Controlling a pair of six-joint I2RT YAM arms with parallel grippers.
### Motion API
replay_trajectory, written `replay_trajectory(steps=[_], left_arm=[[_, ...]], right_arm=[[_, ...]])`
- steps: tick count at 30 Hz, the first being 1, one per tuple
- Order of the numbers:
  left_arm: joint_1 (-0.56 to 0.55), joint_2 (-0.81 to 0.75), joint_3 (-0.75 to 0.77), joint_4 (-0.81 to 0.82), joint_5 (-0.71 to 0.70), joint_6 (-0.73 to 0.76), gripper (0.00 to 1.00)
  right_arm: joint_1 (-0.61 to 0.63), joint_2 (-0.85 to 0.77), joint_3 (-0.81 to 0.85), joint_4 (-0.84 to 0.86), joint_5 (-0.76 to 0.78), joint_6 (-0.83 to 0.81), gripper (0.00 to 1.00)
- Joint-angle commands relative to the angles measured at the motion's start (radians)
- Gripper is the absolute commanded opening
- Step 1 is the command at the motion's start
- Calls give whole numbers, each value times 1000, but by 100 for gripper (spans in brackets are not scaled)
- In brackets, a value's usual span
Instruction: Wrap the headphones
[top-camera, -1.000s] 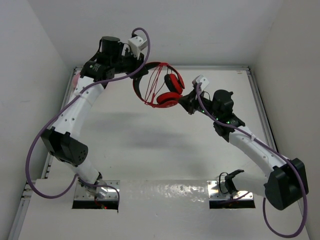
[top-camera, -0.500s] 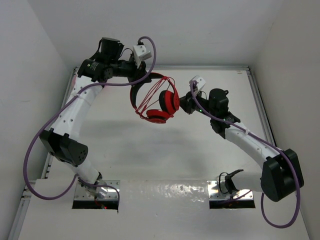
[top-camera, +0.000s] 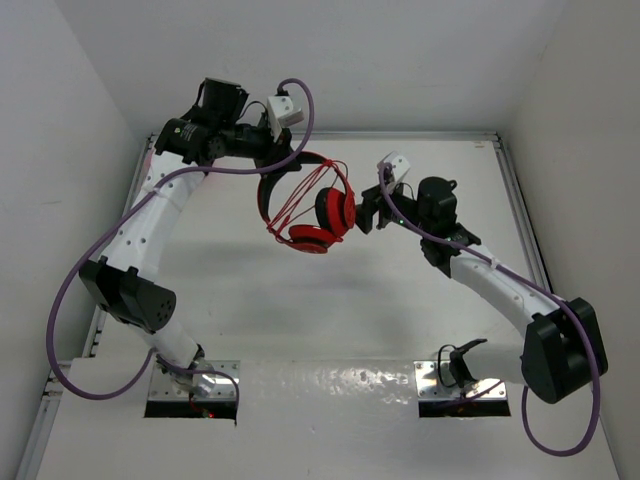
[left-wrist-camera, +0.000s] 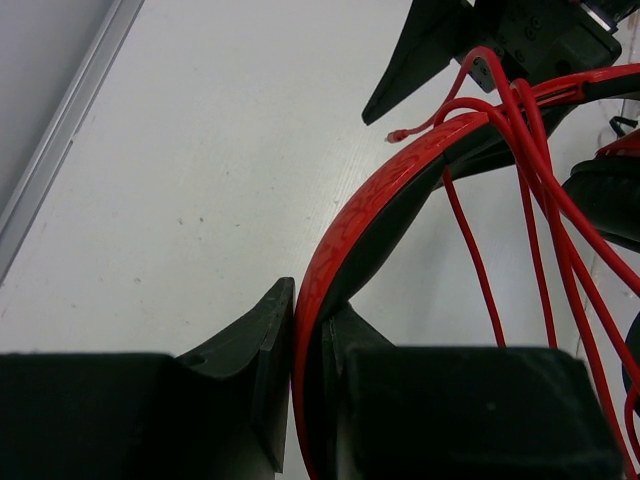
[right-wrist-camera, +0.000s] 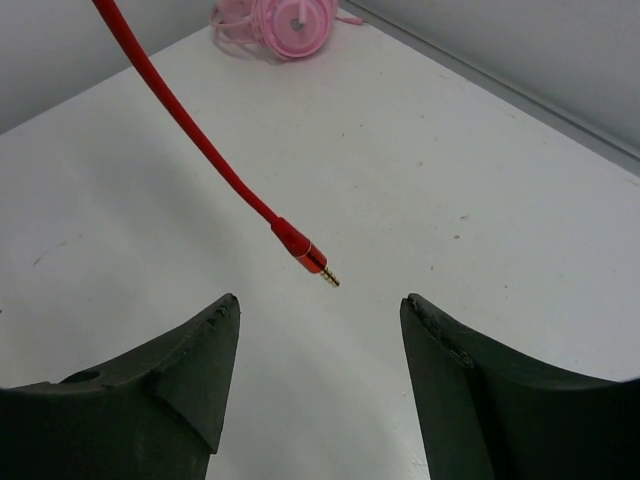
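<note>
The cord's plug sticks out loose past the headband. My right gripper should pinch it and pull it in beside the ear cup (top-camera: 341, 211).
The red headphones (top-camera: 316, 212) hang in the air above the back of the table, their thin red cord looped in several strands across the headband. My left gripper (top-camera: 276, 152) is shut on the headband (left-wrist-camera: 385, 185), pinched between both jaws (left-wrist-camera: 310, 325). Just right of the ear cups, my right gripper (top-camera: 366, 212) is open. In the right wrist view the cord's plug end (right-wrist-camera: 303, 251) dangles free just ahead of the open gripper (right-wrist-camera: 320, 305), touching neither finger.
A pink pair of headphones (right-wrist-camera: 290, 20) lies on the table at the far corner by the wall. The table's raised rim (top-camera: 515, 200) runs along the right and back sides. My right arm's black fingers (left-wrist-camera: 415, 60) show beyond the headband.
My right gripper has opened and let go of the cord, whose plug now hangs free. The left arm turned, and the headphones swung slightly down and to the left.
</note>
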Motion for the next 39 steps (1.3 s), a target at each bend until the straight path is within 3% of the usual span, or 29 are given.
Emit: replay_trajectory(steps=[1, 10, 13, 14, 15, 18, 23, 26, 32, 39], left_arm=[[3, -13, 34, 13, 65, -4, 0], [-8, -18, 23, 10, 61, -11, 0], [-8, -23, 18, 17, 56, -21, 0], [-8, -24, 17, 25, 55, -32, 0], [-8, -26, 18, 39, 42, -73, 0], [-5, -27, 14, 109, -19, -194, 0], [0, -21, -17, 182, -175, -308, 0], [0, -9, -17, 197, -293, -343, 0], [-2, 14, -23, 203, -508, -328, 0], [-11, 36, -22, 198, -620, -291, 0]], right_arm=[[-2, -9, 53, 45, -2, -29, 65], [-2, 63, 116, 136, -36, 4, 63], [-2, 92, 131, 157, -42, 20, 45], [-2, 103, 132, 157, -42, 23, 37], [-2, 107, 132, 162, -41, 24, 20], [-2, 103, 113, 165, -41, 41, 0], [-2, 6, 27, 193, -15, 64, 0], [0, -47, 26, 113, -12, 41, 0], [12, -106, 61, -48, -24, -26, 0], [47, -115, 128, -195, -67, -104, 0]])
